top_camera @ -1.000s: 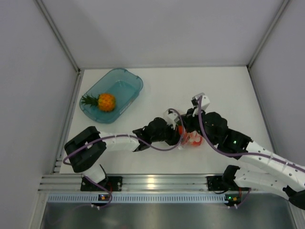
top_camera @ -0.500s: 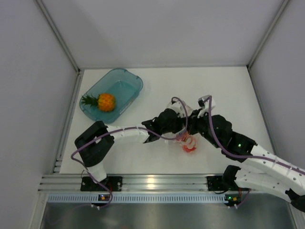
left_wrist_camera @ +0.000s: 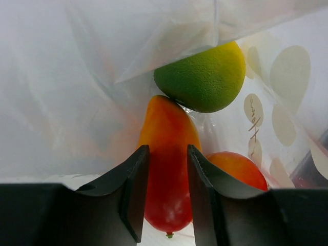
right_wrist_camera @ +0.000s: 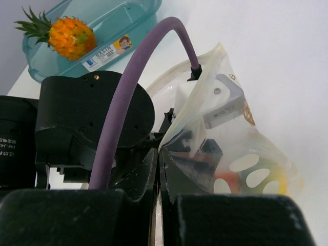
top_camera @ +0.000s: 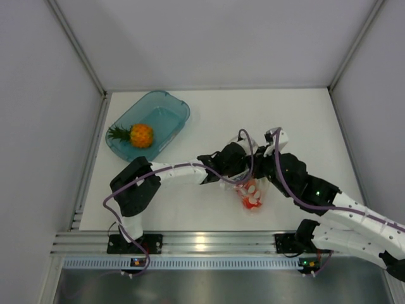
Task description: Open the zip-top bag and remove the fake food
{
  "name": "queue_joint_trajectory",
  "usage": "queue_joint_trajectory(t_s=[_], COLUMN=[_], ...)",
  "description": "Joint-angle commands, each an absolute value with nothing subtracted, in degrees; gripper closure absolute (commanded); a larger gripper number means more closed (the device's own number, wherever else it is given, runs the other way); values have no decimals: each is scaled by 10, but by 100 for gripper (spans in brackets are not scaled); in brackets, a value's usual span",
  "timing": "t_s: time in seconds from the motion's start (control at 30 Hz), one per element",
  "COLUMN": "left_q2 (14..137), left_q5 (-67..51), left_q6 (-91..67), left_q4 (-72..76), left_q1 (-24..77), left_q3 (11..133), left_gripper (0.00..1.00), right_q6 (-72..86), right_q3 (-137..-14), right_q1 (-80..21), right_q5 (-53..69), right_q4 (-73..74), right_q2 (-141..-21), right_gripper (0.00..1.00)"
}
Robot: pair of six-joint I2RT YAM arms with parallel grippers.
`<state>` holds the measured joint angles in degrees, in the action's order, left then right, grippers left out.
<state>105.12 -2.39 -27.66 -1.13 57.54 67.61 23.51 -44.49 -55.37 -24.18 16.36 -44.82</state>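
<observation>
The long red-orange fruit is wider than the gap between my left gripper's fingers, so I need to open them more and close them around the fruit's middle (left_wrist_camera: 168, 166).
The clear zip-top bag (top_camera: 252, 194) lies at mid-table with fake food inside. My right gripper (right_wrist_camera: 158, 154) is shut on the bag's rim (right_wrist_camera: 197, 110) and holds the mouth up. My left gripper (left_wrist_camera: 167, 154) has reached inside the bag and is open. A long red-orange fruit (left_wrist_camera: 166, 128) lies just beneath its fingertips. Beyond it sit a green-yellow lemon (left_wrist_camera: 202, 77) and a rounded red-orange fruit (left_wrist_camera: 238, 166). From above, both grippers meet over the bag, and the left fingers are hidden in it. The orange pineapple (top_camera: 140, 135) lies in the teal tray (top_camera: 175, 109).
The teal tray (right_wrist_camera: 138, 20) stands at the back left, close to the left wall rail. The left arm's purple cable (right_wrist_camera: 128, 82) arches in front of the right wrist. White walls enclose the table on three sides.
My left arm has pushed further right into the bag's mouth and its jaws are over the long red-orange fruit. The bag has slid slightly right and nearer. The right grip is unchanged.
</observation>
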Motion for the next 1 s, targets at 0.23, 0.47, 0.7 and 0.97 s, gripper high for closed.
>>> queue_joint_trajectory(t_s=[0.23, 0.47, 0.7, 0.97], left_q2=[1126, 1159, 1140, 1083], left_q5=[-59, -63, -38, -56], left_q6=[-194, -182, -206, -215], left_q4=[-140, -179, -178, -99], left_q1=[610, 622, 623, 623], left_q3=[767, 787, 784, 743], left_gripper=[48, 28, 100, 100], right_q6=[216, 214, 211, 200], right_q3=[-453, -454, -455, -469], right_q1=[-559, -559, -559, -549], right_q5=[-236, -238, -250, -328], right_q4=[149, 146, 147, 172], right_q2=[-470, -477, -483, -492], right_gripper=[100, 100, 100, 100])
